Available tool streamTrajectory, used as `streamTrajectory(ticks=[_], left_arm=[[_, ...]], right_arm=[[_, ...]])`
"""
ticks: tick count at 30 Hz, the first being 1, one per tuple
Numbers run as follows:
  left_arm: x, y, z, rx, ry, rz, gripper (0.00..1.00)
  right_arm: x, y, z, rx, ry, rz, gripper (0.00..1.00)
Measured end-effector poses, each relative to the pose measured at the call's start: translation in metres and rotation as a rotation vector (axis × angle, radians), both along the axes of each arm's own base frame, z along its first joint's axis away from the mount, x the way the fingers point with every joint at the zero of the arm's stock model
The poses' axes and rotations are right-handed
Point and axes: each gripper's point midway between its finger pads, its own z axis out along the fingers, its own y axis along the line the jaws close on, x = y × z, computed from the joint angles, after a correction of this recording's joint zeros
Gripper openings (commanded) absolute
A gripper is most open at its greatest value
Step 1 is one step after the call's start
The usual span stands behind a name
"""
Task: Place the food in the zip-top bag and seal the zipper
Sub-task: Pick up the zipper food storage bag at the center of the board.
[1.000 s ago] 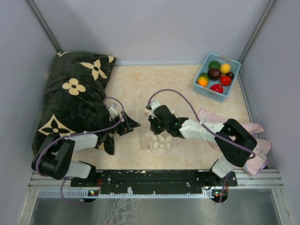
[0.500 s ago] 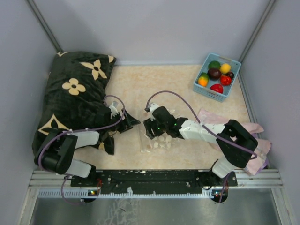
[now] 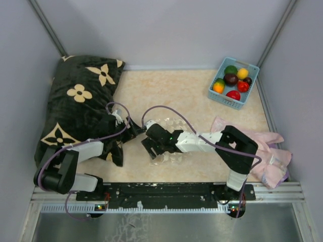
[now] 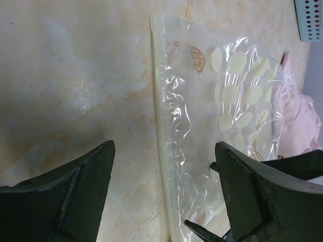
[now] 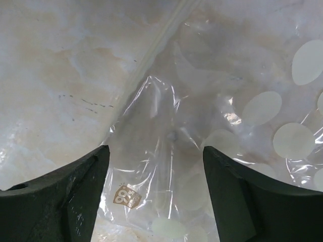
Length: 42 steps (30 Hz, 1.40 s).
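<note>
The zip-top bag's zipper lies flat below my left gripper; next my right gripper pinches and raises the crumpled plastic (image 5: 162,128) beside the zipper first.
The zip-top bag (image 3: 174,143) lies flat and crinkled on the table, clear with white dots (image 4: 229,96). Its zipper (image 4: 160,116) runs along the edge facing the left arm. My left gripper (image 3: 137,132) hovers open at that edge, its jaws (image 4: 165,151) straddling the zipper strip without touching it. From the other side my right gripper (image 3: 150,147) stands open low over the bag's near-left corner, with the crumpled plastic (image 5: 166,131) between its fingers (image 5: 155,156). The food (image 3: 232,79) sits in the blue basket (image 3: 217,96) at the back right.
A black floral pillow (image 3: 81,106) fills the left side, right behind the left arm. A pink cloth (image 3: 270,151) lies at the right under the right arm's elbow. Grey walls close in the back and both sides.
My right gripper has opened and slid left to the bag's left edge. The left gripper has shifted slightly and stayed open.
</note>
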Motion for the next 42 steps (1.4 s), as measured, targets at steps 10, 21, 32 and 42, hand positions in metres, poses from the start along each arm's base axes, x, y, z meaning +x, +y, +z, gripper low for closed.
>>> streamTrajectory(ticks=[10,21,32,42], left_arm=[[-0.001,0.003,0.006,0.013,-0.017,0.003,0.86],[-0.004,0.002,0.02,-0.001,-0.062,-0.017,0.86],[-0.021,-0.011,0.033,-0.102,-0.069,-0.084,0.81],[-0.028,-0.017,0.064,-0.166,-0.157,-0.119,0.7]], right_arm=[[0.012,-0.005,-0.02,-0.079,-0.024,-0.078,0.57],[0.026,-0.004,-0.021,-0.017,-0.043,-0.107,0.02],[-0.001,-0.027,-0.005,0.212,0.059,-0.024,0.0],[0.001,-0.008,0.066,0.481,-0.015,0.054,0.0]])
